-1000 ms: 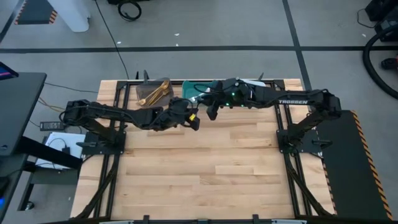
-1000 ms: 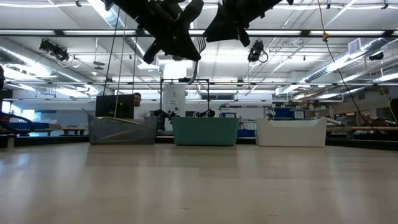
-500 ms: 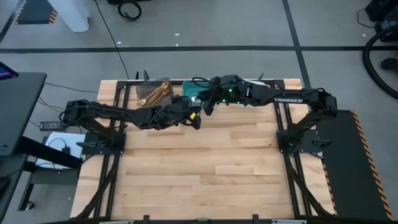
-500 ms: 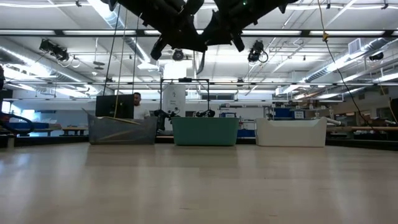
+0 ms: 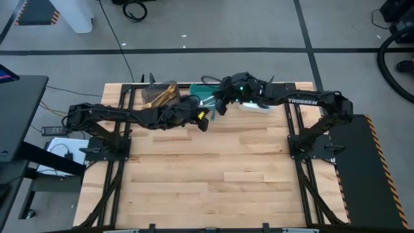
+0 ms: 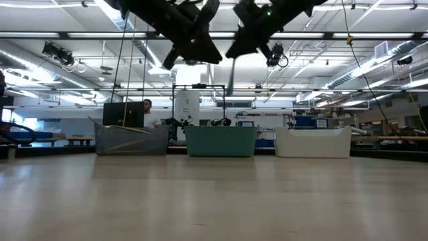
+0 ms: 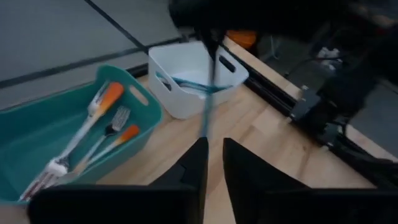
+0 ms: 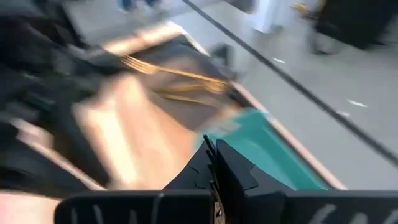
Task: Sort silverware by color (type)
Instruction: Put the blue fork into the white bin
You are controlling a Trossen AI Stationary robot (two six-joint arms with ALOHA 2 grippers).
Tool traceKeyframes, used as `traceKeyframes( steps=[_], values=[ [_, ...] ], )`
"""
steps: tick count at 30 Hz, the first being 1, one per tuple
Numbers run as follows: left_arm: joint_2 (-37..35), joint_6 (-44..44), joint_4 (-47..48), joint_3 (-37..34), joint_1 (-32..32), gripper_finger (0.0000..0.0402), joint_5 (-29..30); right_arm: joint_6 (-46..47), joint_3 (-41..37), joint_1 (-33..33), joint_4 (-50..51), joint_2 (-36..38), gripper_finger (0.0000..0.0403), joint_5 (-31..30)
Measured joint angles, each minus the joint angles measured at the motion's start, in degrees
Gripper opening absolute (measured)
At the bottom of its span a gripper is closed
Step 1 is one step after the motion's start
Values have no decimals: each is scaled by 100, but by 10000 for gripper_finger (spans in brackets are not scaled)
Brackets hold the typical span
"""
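Note:
The slim bluish utensil, now up over the table's far middle, will be let go by my right gripper in the white bin (image 5: pixel 261 101), among the pieces with teal-blue handles.
Both grippers are up in the air over the table's far middle, close together. My right gripper (image 8: pixel 214 155) (image 6: pixel 235 52) is shut on a slim utensil (image 6: pixel 231 75) that shows bluish in the left wrist view (image 7: pixel 206 93). My left gripper (image 7: pixel 214 155) (image 5: pixel 202 120) is open just beside and below it, holding nothing. The brown bin (image 5: pixel 162 96) holds gold forks (image 8: pixel 174 73). In the teal bin (image 7: pixel 25 137) lie orange-handled forks (image 7: pixel 102 109). The white bin (image 7: pixel 224 68) has teal-blue-handled pieces (image 7: pixel 186 82). My right gripper pinches the utensil by its upper end (image 6: pixel 231 59) between its two fingers, coming at it from above. The utensil hangs straight down below the fingers, lifted clear of the table and the bins.
The three bins stand in a row along the table's far edge (image 5: pixel 213 84). The near wooden tabletop (image 5: pixel 207 175) lies open. A person (image 6: pixel 147 107) is in the room behind the brown bin. Arm frames stand at both table sides.
The utensil hung under my left gripper a second ago. The two grippers came together, and it now hangs from my right gripper, which has drawn it a little toward the table's right and far edge. My left gripper has stayed about where it was.

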State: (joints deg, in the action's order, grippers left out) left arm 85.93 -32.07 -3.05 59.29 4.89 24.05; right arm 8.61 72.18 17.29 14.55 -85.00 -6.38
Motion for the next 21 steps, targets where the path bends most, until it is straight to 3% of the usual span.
traceKeyframes(
  steps=[4,9,21],
  values=[
    [-215,-18,56,4,271,78,-337,-372,2,391,664,161,5,-447],
    [-668,434,100,6,581,91,-326,-1322,2,1025,1317,185,5,-1066],
    [-1991,1380,522,1,1059,93,-331,-2662,4,2442,2648,-273,7,-1126]
  ],
)
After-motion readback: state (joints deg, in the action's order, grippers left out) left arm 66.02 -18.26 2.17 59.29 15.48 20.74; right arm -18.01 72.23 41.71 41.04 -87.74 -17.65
